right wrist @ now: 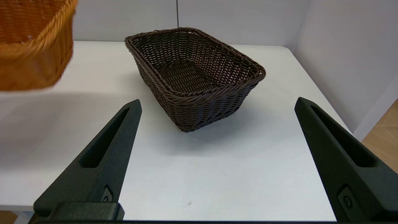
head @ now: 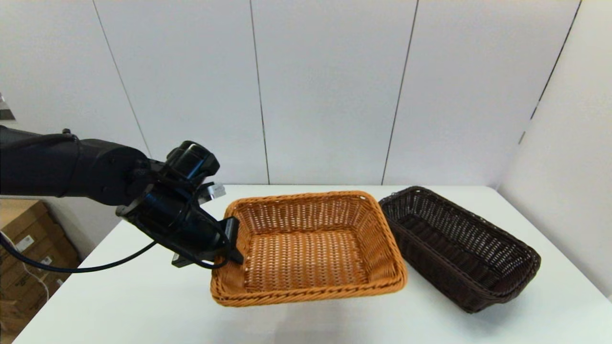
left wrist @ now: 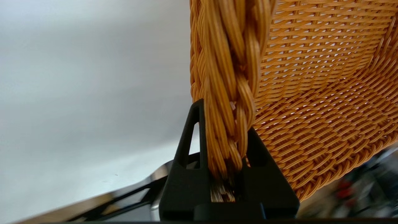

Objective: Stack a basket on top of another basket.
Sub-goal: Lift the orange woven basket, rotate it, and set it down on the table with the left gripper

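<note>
The orange-tan basket will sit on the white table's near part [head: 312, 295], next to the dark brown basket, once the robot's left gripper lets go.
My left gripper [head: 233, 244] is shut on the braided rim of the orange-tan basket [head: 306, 248], at its left short side. That basket hangs a little above the white table [head: 143, 296], with its shadow underneath. The left wrist view shows the rim [left wrist: 230, 77] pinched between both black fingers [left wrist: 189, 137]. To its right the dark brown basket [head: 459, 248] rests on the table, almost touching the orange one's right edge. My right gripper [right wrist: 217, 102] is open and empty, held short of the dark brown basket [right wrist: 192, 77], and does not show in the head view.
White wall panels [head: 325, 86] close off the table at the back and on the right. Cardboard boxes [head: 24, 239] sit on the floor beyond the table's left edge. A black cable [head: 95, 267] hangs under my left arm.
</note>
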Action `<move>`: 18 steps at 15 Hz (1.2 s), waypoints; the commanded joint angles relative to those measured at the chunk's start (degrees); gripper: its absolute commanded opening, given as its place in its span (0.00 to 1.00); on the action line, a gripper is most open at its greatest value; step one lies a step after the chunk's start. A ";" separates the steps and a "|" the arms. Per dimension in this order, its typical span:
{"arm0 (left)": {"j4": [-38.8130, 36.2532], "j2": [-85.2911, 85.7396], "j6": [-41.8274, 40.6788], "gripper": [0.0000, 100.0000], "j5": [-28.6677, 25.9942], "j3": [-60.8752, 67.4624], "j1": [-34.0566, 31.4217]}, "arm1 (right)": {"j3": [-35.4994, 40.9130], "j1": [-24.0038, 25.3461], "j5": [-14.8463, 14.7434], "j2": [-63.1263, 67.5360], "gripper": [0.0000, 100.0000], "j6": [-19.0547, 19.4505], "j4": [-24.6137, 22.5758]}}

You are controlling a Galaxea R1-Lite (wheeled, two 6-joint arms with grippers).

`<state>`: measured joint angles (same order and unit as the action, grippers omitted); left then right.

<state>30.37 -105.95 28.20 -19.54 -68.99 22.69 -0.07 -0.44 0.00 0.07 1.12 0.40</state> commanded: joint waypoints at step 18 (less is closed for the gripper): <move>-2.24 -13.14 -2.88 1.00 3.81 1.13 2.19 | -0.01 0.00 0.00 0.01 1.00 0.02 0.04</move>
<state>28.60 -118.25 24.92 -15.81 -67.85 24.97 -0.02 -0.44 0.00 0.07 1.12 0.44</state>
